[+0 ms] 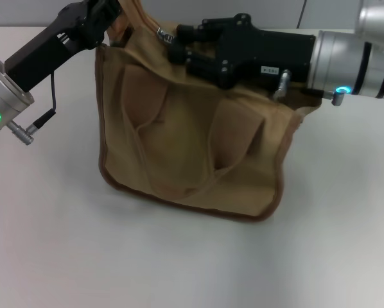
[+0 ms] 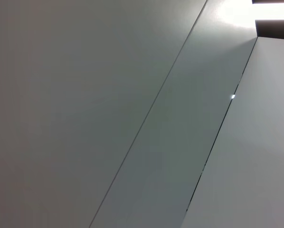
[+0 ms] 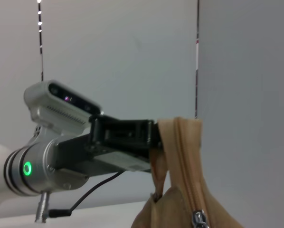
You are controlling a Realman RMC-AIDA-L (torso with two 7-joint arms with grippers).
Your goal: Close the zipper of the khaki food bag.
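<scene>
The robot's right gripper reaches only the loose end of the silver pull with its fingers, so it should open, back off and take the pull nearer its slider (image 1: pixel 160 31).
The khaki food bag (image 1: pixel 192 147) stands on the white table, its side with a hanging strap handle facing me. My left gripper (image 1: pixel 112 22) is shut on the bag's far-left top end and holds it up. The right wrist view also shows the left gripper (image 3: pixel 156 137) clamped on the khaki end strip (image 3: pixel 177 137). The zipper (image 3: pixel 187 175) runs down from that end to its silver pull (image 3: pixel 199 219). In the head view the pull (image 1: pixel 163 33) shows at the bag's top left. My right gripper (image 1: pixel 174 42) lies over the bag's top, its tip right beside the pull.
The white table (image 1: pixel 51 244) spreads in front of and around the bag. The left wrist view shows only grey wall panels (image 2: pixel 132 114). The right arm's silver forearm (image 1: pixel 359 61) reaches in from the upper right.
</scene>
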